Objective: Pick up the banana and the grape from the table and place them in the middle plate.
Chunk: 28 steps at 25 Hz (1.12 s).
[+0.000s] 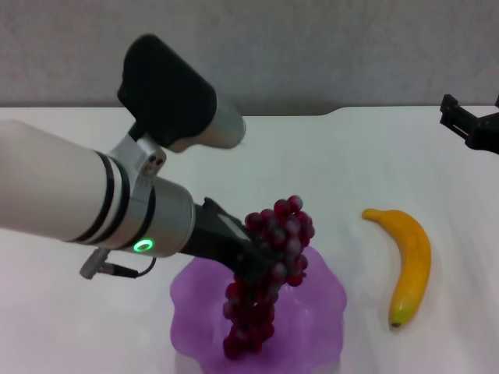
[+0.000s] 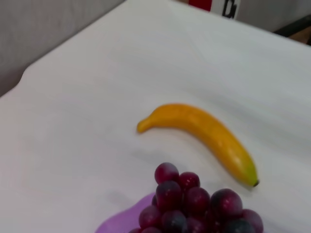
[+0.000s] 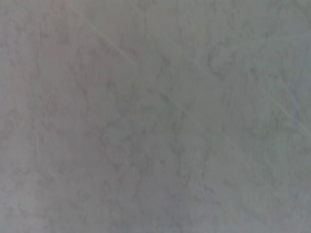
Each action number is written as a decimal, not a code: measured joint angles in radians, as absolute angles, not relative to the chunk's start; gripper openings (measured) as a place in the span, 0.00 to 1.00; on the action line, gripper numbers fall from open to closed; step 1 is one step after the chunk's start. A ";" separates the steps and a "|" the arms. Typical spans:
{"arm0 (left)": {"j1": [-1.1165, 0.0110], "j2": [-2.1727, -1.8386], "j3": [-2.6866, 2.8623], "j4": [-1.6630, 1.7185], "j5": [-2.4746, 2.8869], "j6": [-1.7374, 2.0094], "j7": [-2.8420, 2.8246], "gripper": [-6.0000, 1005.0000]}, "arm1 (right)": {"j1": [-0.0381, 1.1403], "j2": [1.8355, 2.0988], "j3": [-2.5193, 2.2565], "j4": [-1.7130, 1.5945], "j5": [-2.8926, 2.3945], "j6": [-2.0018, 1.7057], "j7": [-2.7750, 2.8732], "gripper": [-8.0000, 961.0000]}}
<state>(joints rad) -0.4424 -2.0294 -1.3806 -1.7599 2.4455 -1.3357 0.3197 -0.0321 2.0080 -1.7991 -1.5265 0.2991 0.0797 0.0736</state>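
Observation:
Next, my left gripper lets go of the grape inside the middle plate, just off its centre [image 1: 243, 312], on the side away from the banana.
My left gripper [image 1: 261, 261] is shut on the grape [image 1: 265, 273], a long dark red-purple bunch hanging over the light-purple scalloped middle plate [image 1: 320, 319] near the front of the white table [image 1: 327, 164]. The bunch's lower end hangs at the plate; I cannot tell whether it touches. The grape [image 2: 194, 204] and a bit of the plate [image 2: 121, 221] show in the left wrist view. The yellow banana [image 1: 409, 261] lies on the table right of the plate, greenish tip toward the front; it also shows in the left wrist view [image 2: 204, 133]. My right gripper [image 1: 472, 125] is parked at the far right edge.
The table's back edge has a shallow notch [image 1: 335, 113] against a grey wall. The right wrist view shows only a grey mottled surface. My large left arm [image 1: 78, 195] covers the left part of the table.

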 joint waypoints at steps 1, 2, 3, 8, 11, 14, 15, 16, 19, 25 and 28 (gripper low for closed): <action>-0.443 -2.029 -1.373 -1.734 2.449 -1.317 0.323 0.27 | -0.032 2.008 -1.799 -1.526 0.299 0.080 0.074 0.90; -0.445 -2.029 -1.365 -1.704 2.452 -1.299 0.325 0.27 | -0.032 2.008 -1.799 -1.526 0.299 0.080 0.074 0.90; -0.448 -2.029 -1.357 -1.677 2.453 -1.282 0.328 0.27 | -0.032 2.008 -1.799 -1.526 0.299 0.080 0.074 0.90; -0.458 -2.029 -1.305 -1.535 2.454 -1.183 0.361 0.27 | -0.031 2.007 -1.798 -1.526 0.299 0.080 0.074 0.90; -0.460 -2.029 -1.287 -1.483 2.454 -1.156 0.390 0.27 | -0.030 2.006 -1.797 -1.525 0.299 0.080 0.074 0.90; -0.469 -2.029 -1.266 -1.450 2.449 -1.154 0.410 0.27 | -0.029 2.006 -1.796 -1.525 0.299 0.080 0.074 0.90; -0.474 -2.029 -1.259 -1.445 2.448 -1.155 0.412 0.27 | -0.029 2.006 -1.796 -1.525 0.299 0.080 0.074 0.90; -0.479 -2.029 -1.253 -1.442 2.448 -1.156 0.413 0.27 | -0.029 2.006 -1.796 -1.525 0.299 0.080 0.074 0.90; -0.490 -2.029 -1.235 -1.438 2.452 -1.161 0.415 0.26 | -0.027 2.006 -1.798 -1.525 0.299 0.080 0.074 0.90; -0.485 -2.029 -1.226 -1.446 2.455 -1.154 0.417 0.25 | -0.026 2.006 -1.798 -1.525 0.299 0.080 0.074 0.90; -0.485 -2.029 -1.233 -1.447 2.455 -1.153 0.413 0.25 | -0.026 2.006 -1.798 -1.524 0.299 0.080 0.074 0.90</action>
